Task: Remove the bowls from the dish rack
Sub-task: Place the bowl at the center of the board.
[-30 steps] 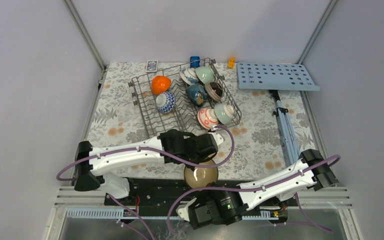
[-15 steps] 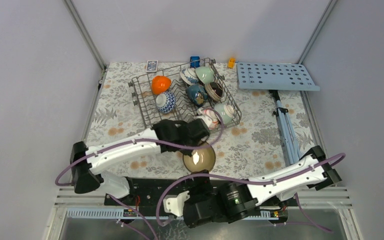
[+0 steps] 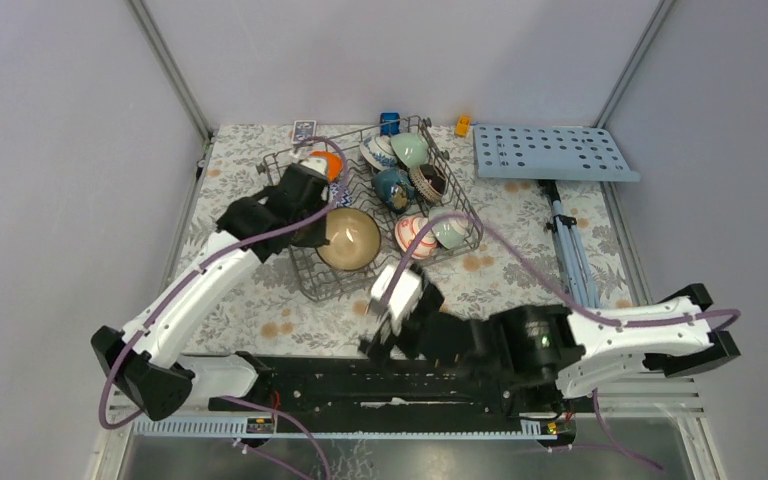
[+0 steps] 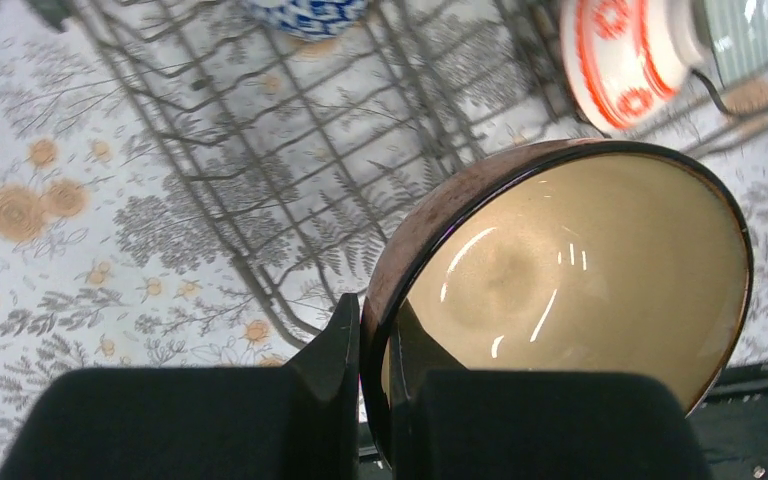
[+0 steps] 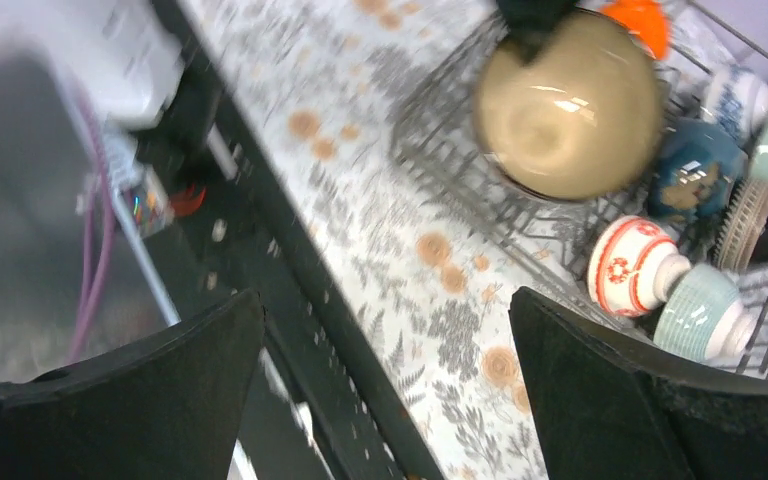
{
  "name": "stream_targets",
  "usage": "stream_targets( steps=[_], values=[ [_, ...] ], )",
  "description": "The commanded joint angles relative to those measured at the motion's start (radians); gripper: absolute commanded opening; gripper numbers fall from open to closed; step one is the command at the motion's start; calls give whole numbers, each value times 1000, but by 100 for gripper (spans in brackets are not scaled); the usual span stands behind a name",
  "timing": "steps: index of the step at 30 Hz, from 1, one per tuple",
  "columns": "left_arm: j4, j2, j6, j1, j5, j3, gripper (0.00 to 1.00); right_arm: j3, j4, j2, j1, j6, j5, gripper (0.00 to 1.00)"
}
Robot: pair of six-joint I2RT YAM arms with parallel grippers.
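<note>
The robot's left gripper should set the brown bowl down on the flowered tabletop (image 3: pixel 233 206) beside the dish rack, near the orange bowl.
My left gripper (image 4: pixel 375 345) is shut on the rim of a brown bowl (image 3: pixel 350 238) with a cream inside (image 4: pixel 580 270), one finger inside and one outside. It holds the bowl tilted above the near left part of the grey wire dish rack (image 3: pixel 468 212). In the rack stand an orange bowl (image 3: pixel 332 162), a blue-and-white bowl (image 3: pixel 377 151), a pale green bowl (image 3: pixel 411 150), a dark blue bowl (image 3: pixel 392 187), a dark brown bowl (image 3: pixel 428 183), a red-and-white bowl (image 3: pixel 415 236) and a second pale green one (image 3: pixel 449 231). My right gripper (image 3: pixel 375 326) hangs open and empty over the table's near edge (image 5: pixel 385 340).
A light-blue board with holes (image 3: pixel 555 152) lies at the back right, with a folded tripod (image 3: pixel 570 250) below it. A card box (image 3: pixel 303 130), a blue toy (image 3: pixel 390 122) and a yellow toy (image 3: pixel 462 125) sit along the back edge. A black rail (image 3: pixel 360 375) runs along the front.
The left arm has swung the brown bowl from the near table edge up over the rack. The right gripper has opened wide and risen from below the edge to the table's front.
</note>
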Motion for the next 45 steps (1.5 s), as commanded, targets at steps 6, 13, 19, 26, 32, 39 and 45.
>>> stream_targets(
  steps=[6,13,19,26,32,39,45],
  values=[
    [146,-121,-73,442,94,15,0,-96,281,-128,-421,275,-25,100],
    [271,-100,-288,768,196,-55,0,-299,314,-229,-586,447,-127,100],
    [393,-18,-487,927,186,-103,0,-441,335,-323,-586,483,-188,100],
    [547,40,-645,977,70,-218,0,-554,349,-393,-586,483,-228,100],
    [623,138,-705,1021,72,-243,0,-628,385,-418,-586,487,-260,100],
    [666,293,-675,1032,67,-189,0,-684,405,-425,-586,489,-251,100],
    [752,386,-667,1033,92,-195,0,-693,406,-434,-586,469,-201,100]
  ],
)
